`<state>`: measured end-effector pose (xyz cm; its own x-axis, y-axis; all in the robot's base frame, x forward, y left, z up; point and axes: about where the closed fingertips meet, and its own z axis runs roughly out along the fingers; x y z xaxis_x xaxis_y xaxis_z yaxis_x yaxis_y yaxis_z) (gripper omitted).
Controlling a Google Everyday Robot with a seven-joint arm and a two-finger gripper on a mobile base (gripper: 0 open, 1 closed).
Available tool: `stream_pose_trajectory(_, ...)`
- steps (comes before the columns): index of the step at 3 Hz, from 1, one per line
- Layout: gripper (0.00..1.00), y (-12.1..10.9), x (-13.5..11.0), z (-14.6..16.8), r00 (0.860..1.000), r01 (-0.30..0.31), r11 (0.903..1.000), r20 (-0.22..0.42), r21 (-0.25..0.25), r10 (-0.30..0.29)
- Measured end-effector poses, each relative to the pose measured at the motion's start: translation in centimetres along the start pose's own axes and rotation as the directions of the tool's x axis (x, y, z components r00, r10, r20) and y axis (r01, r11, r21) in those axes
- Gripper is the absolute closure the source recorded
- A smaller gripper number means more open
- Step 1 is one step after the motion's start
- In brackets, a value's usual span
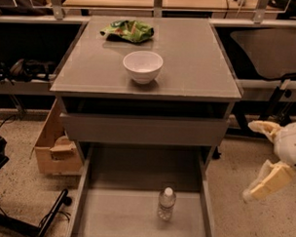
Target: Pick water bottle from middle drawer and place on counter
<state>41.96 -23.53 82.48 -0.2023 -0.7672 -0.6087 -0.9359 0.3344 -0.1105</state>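
Observation:
My gripper is to go to the water bottle next and close on the middle of its body [165,204], below its white cap.
The water bottle [166,204] is a small clear bottle with a white cap. It stands upright on the floor of the pulled-out middle drawer [120,219], near its centre. The counter [193,63] is the smooth grey-brown cabinet top above. My gripper [249,160] is at the right edge of the view, outside the drawer's right wall and level with it. Its two pale fingers [268,182] are spread apart and hold nothing. It is well to the right of the bottle and apart from it.
A white bowl [142,66] stands on the counter's middle and a green snack bag [128,30] lies at its back. A shallower drawer [142,129] is slightly open above the middle one. A cardboard box [52,146] sits on the floor at left.

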Motion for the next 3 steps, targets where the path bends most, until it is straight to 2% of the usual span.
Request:
stream_pose_trajectory(1,0.00,-0.2,2.9,4.9,0.972,-0.045,0.9990,0.230,0.004,0.042)
stream_pose_trajectory(2,0.00,-0.7,4.7,8.6,0.912,-0.037,0.9990,0.410,0.025,0.024)
stream_pose_trajectory(3,0.00,-0.6,6.0,11.3,0.863,-0.027,0.9995,0.506,0.018,0.014)
